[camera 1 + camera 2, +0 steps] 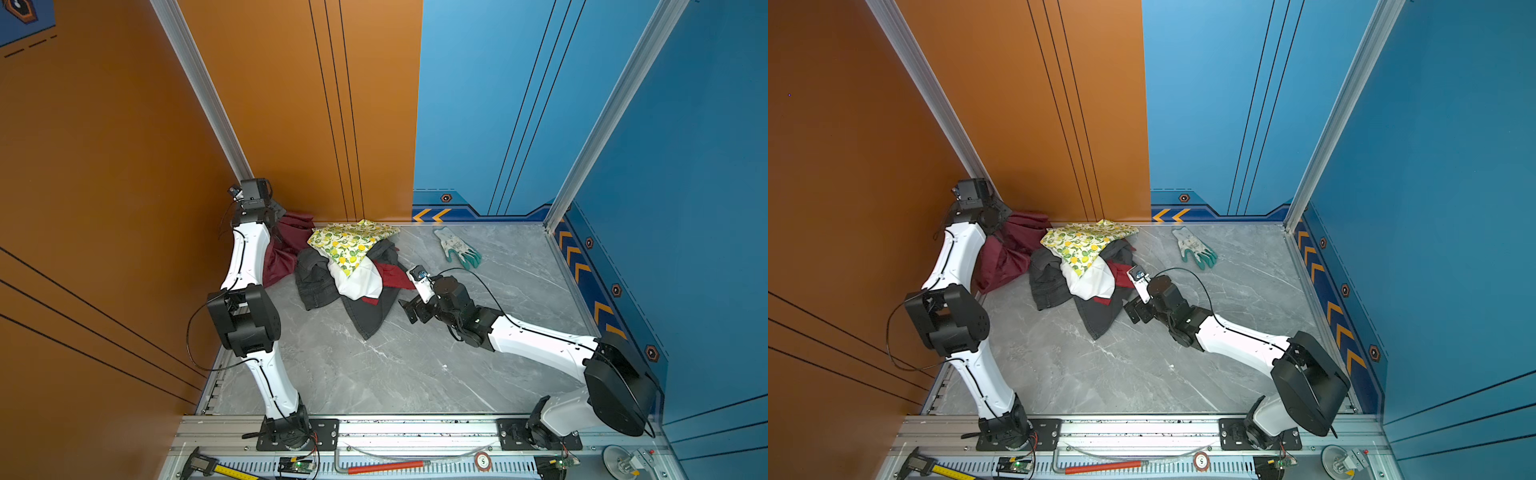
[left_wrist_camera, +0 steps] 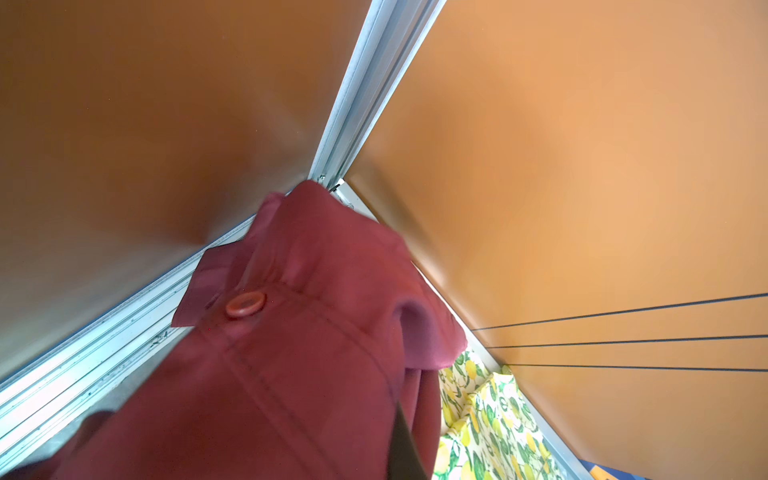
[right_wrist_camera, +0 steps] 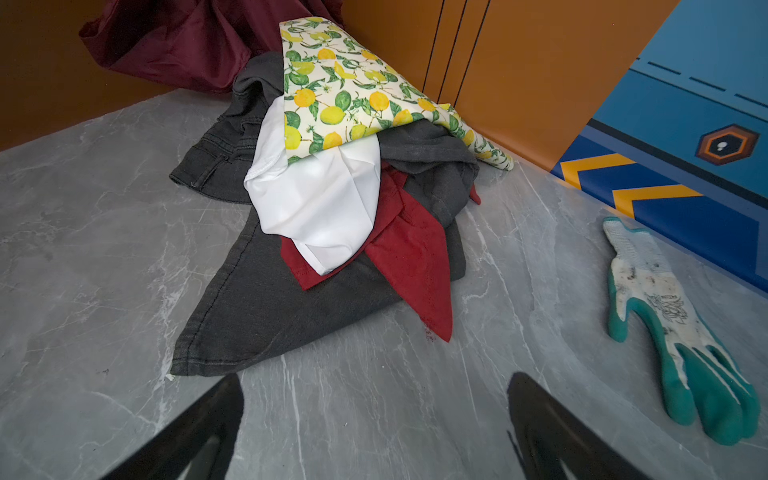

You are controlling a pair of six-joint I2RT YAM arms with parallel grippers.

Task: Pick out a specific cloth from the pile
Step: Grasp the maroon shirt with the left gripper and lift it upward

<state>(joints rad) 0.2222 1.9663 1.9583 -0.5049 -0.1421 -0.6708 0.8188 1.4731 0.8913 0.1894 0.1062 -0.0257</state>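
Note:
I close my right gripper on the upper part of the maroon cloth [image 1: 293,222], next to where my left gripper holds it.
The cloth [image 1: 286,245], dark maroon and slightly shiny, hangs bunched in the back left corner, just left of the pile [image 1: 353,266]. My left gripper [image 1: 276,210] is shut on its upper part and holds it off the table. In the left wrist view the cloth [image 2: 291,374] fills the lower frame, showing a button [image 2: 245,304]; one dark finger [image 2: 405,444] shows against it. The pile [image 3: 332,187] has lemon-print, white, dark grey and small bright red pieces. My right gripper [image 3: 374,399] stands open over bare table just in front of the pile [image 1: 1084,266], touching nothing.
A white-and-teal work glove [image 1: 457,247] lies at the back right, apart from the pile. Orange walls close off the corner behind the cloth. A red-handled tool [image 1: 386,466] and a yellow-handled hammer [image 1: 203,463] rest on the front rail.

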